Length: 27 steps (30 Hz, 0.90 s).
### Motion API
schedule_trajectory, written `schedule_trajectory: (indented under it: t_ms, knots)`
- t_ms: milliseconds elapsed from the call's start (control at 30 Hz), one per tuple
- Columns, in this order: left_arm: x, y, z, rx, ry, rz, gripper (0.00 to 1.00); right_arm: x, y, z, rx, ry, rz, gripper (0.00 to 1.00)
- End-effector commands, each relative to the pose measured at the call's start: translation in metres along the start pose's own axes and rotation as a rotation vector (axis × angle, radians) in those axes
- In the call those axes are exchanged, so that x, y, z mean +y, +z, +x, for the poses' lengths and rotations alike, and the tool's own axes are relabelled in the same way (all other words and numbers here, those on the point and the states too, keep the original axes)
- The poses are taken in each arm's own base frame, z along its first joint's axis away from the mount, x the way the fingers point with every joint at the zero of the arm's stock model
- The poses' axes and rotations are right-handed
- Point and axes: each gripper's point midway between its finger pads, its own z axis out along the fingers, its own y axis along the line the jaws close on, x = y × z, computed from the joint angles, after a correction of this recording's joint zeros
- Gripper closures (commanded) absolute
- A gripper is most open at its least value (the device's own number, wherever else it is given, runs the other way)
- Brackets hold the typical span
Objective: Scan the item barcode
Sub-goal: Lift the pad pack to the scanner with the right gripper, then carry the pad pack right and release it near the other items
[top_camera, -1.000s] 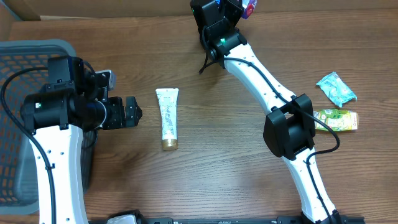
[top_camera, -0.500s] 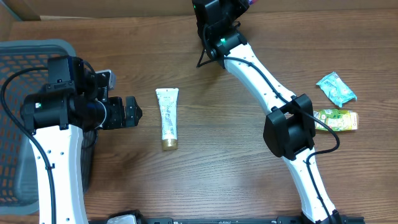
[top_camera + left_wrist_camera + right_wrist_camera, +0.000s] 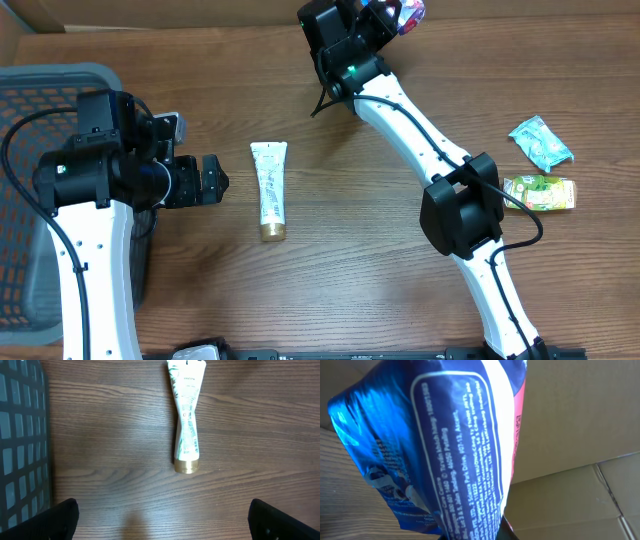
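Observation:
Next, I release the blue foil packet, held up at the table's far edge, with my right gripper atop the farther green packet (image 3: 553,149), behind the nearer green packet.
A blue foil packet (image 3: 450,440) with white small print and a red edge fills the right wrist view, and my right gripper (image 3: 475,536) is shut on its lower end. Overhead, that packet (image 3: 409,10) is held up at the table's far edge by the right gripper (image 3: 388,14). No barcode shows on the face in view. My left gripper (image 3: 218,180) stands open well above the wood, left of a white tube with a gold cap (image 3: 268,188). In the left wrist view the tube (image 3: 186,425) lies ahead of the open left gripper (image 3: 162,521), with nothing between the fingers.
A dark mesh basket (image 3: 40,90) stands at the left edge, also seen as the basket (image 3: 22,435) in the left wrist view. Two green packets (image 3: 541,141) (image 3: 543,192) lie at the right. A cardboard box (image 3: 570,435) stands behind the table.
The right wrist has turned and shifted slightly left at the far edge, swinging the blue packet with it. The left arm and the tube have not moved.

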Motion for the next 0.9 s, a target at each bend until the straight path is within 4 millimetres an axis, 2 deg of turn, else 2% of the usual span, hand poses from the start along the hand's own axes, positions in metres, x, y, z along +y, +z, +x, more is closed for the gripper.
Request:
schedule_trajectory:
  t_ms: [0, 167, 300, 433, 500, 533, 600, 700, 733, 767, 800, 833, 867]
  knots:
    - [-0.002, 0.000, -0.001, -0.001, -0.007, 0.000, 0.00, -0.006, -0.011, -0.007, -0.016, 0.052, -0.001, 0.96]
    - [-0.002, 0.000, -0.001, -0.001, -0.007, 0.000, 0.00, 0.014, -0.026, -0.007, -0.035, -0.024, -0.072, 0.96]
    - [-0.002, 0.000, -0.001, -0.001, -0.007, 0.000, 0.00, 0.019, -0.036, -0.010, -0.050, -0.048, -0.083, 0.96]
    - [-0.001, 0.000, -0.001, -0.001, -0.006, 0.000, 0.01, 0.027, -0.049, -0.002, -0.038, -0.147, -0.111, 0.96]
    - [-0.002, 0.000, -0.001, -0.001, -0.007, 0.000, 0.00, 0.029, -0.062, -0.001, -0.052, -0.187, -0.167, 0.96]
    - [-0.002, 0.000, -0.001, -0.001, -0.007, 0.000, 0.00, 0.028, -0.076, -0.003, -0.076, -0.196, -0.244, 0.96]
    - [-0.002, 0.000, -0.001, -0.001, -0.007, 0.000, 0.00, 0.019, -0.092, -0.007, -0.100, -0.129, -0.342, 0.96]
    - [-0.002, 0.000, -0.001, -0.001, -0.007, 0.000, 0.00, -0.001, -0.140, -0.006, -0.149, -0.029, -0.673, 0.96]
    - [-0.002, 0.000, -0.001, -0.001, -0.007, 0.000, 0.00, -0.013, -0.165, -0.004, -0.164, 0.027, -0.839, 0.96]
    - [-0.002, 0.000, -0.001, -0.001, -0.007, 0.000, 0.00, -0.026, -0.180, -0.002, -0.163, 0.086, -0.932, 0.96]
    - [-0.002, 0.000, -0.001, -0.001, -0.007, 0.000, 0.00, -0.046, -0.190, 0.001, -0.145, 0.176, -1.005, 0.96]
    - [-0.002, 0.000, -0.001, -0.001, -0.007, 0.000, 0.01, -0.058, -0.192, 0.003, -0.126, 0.235, -1.034, 0.96]
    - [-0.002, 0.000, -0.001, -0.001, -0.007, 0.000, 0.00, -0.079, -0.191, 0.011, -0.069, 0.349, -1.062, 0.96]
